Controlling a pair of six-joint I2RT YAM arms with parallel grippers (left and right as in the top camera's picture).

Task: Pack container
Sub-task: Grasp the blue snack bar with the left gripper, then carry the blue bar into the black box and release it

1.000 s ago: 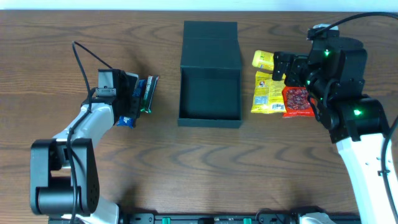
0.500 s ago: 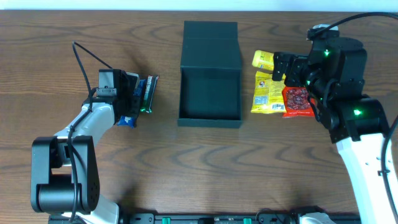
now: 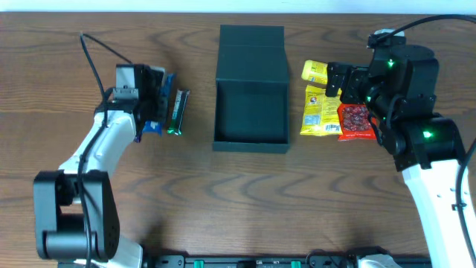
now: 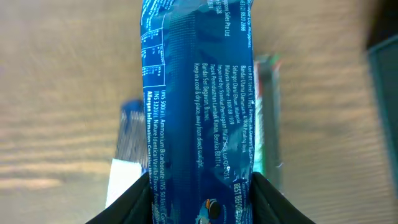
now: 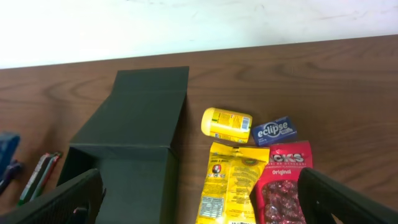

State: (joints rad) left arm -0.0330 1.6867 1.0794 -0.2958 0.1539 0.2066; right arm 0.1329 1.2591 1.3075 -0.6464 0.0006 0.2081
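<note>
Next, my left gripper releases the blue cookie packet in the dark green container, along the container's side (image 3: 263, 104) by its flap lid.
The dark green container (image 3: 251, 112) stands open at table centre, its flap lid (image 3: 252, 52) lying back; it also shows in the right wrist view (image 5: 134, 137). My left gripper (image 3: 158, 104) is shut on a blue cookie packet (image 4: 199, 106), held above the wood left of the container. A green bar (image 3: 175, 113) lies beside it, and shows in the left wrist view (image 4: 268, 118). My right gripper (image 3: 343, 82) is open and empty above the snacks on the right.
Right of the container lie a yellow Hacks packet (image 3: 317, 112), a red Hacks packet (image 3: 355, 123), a yellow tub (image 5: 226, 122) and a blue Eclipse pack (image 5: 273, 130). A small blue and white packet (image 4: 127, 155) lies under my left gripper.
My left gripper has lifted the blue packet and moved it toward the far side, away from the green bar. The right arm has not moved.
</note>
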